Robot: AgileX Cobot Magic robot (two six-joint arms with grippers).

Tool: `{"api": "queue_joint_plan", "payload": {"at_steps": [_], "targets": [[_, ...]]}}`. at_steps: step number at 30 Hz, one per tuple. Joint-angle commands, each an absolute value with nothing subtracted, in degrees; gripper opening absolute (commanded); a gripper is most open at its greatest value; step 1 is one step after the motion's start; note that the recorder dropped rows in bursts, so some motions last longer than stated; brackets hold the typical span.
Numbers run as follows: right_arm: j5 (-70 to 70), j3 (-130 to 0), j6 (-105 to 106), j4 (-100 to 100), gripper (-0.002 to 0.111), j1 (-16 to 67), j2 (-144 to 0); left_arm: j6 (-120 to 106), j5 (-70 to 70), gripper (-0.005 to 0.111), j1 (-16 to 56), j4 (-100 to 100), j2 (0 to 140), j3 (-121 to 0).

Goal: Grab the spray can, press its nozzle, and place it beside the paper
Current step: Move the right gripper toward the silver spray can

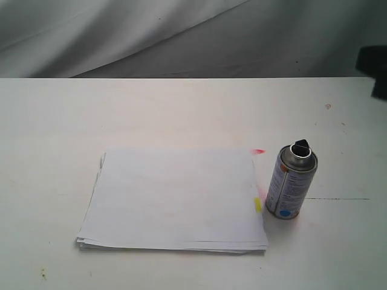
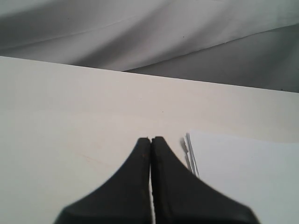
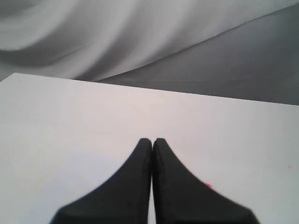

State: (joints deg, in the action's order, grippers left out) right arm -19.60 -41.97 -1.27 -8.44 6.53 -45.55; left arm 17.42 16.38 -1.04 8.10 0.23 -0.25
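I will grip the middle of the body [image 1: 291, 189] of the spray can with my right gripper, as its black nozzle must stay free for pressing.
The spray can [image 1: 291, 181] stands upright on the white table, just right of the paper [image 1: 175, 199], with a narrow gap between them. Its black nozzle [image 1: 300, 145] tops the domed silver shoulder, and a blue dot shows low on the label. The paper carries a yellow tab [image 1: 257, 204] on its right edge and a pink-red smudge [image 1: 259, 151] at its far right corner. My left gripper [image 2: 152, 139] is shut and empty over bare table, beside a corner of the paper [image 2: 243, 172]. My right gripper [image 3: 152, 140] is shut and empty too, with the pink smudge [image 3: 207, 185] beside one finger. The can shows in neither wrist view.
A grey cloth backdrop [image 1: 181, 36] hangs behind the table's far edge. A dark blurred shape [image 1: 376, 69], apparently part of the right arm, pokes in at the right border of the exterior view. A thin dark line [image 1: 338, 199] marks the table right of the can.
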Motion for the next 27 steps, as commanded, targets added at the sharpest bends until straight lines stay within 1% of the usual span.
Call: {"api": "queue_joint_plan", "payload": {"at_steps": [1,3,11,21,27], "targets": [[-7.65,-32.51,0.0,-10.17,0.0,11.42,-45.75,17.48,16.09,0.0,-0.73,8.05,0.0,0.0],[-3.29,-25.78,0.0,-10.68,0.0,12.14,-45.75,17.48,16.09,0.0,-0.73,8.05,0.0,0.0],[4.74,-14.14,4.16,-13.08,0.0,12.14,-45.75,17.48,16.09,0.0,-0.73,8.05,0.0,0.0],[14.02,-4.62,5.97,-14.13,0.0,12.14,-46.17,17.56,16.09,0.0,-0.73,8.05,0.0,0.0],[21.06,-2.37,5.61,-14.53,0.0,12.14,-54.68,17.47,16.09,0.0,-0.73,8.05,0.0,0.0]]}}
